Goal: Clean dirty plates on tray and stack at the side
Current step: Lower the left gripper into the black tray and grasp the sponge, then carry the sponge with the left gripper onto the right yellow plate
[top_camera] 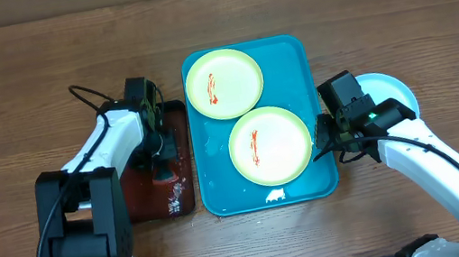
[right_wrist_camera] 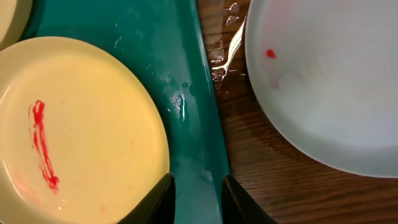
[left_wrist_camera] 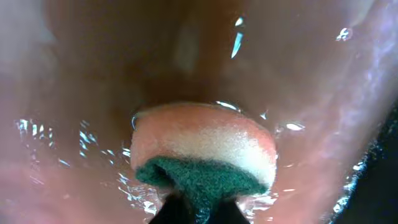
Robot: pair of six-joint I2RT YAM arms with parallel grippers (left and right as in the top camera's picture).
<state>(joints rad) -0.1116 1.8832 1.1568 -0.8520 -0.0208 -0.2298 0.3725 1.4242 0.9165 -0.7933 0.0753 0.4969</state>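
Next, I close my right gripper on the near yellow-green plate's rim (top_camera: 310,141) (right_wrist_camera: 168,155), on the side toward the light-blue plate, to hold it for wiping.
The turquoise tray (top_camera: 292,55) lies mid-table with two yellow-green plates on it, a far one (top_camera: 224,84) and a near one (top_camera: 270,145), each with a red sauce smear. The light-blue plate (top_camera: 391,91) lies on the table right of the tray, showing a small red spot in the right wrist view (right_wrist_camera: 323,81). My right gripper (top_camera: 321,133) straddles the tray's right rim (right_wrist_camera: 198,199), one finger inside beside the near plate (right_wrist_camera: 74,137), one outside, part open above the rim. My left gripper (top_camera: 161,161) is shut on a wet orange-and-green sponge (left_wrist_camera: 205,149).
A dark red-brown tray (top_camera: 175,118) holding water lies left of the turquoise tray, and the sponge presses into its wet floor (left_wrist_camera: 93,93). Water is spilled on the wood (right_wrist_camera: 224,56) between the turquoise tray and the blue plate. White foam sits at the tray's near edge (top_camera: 274,196).
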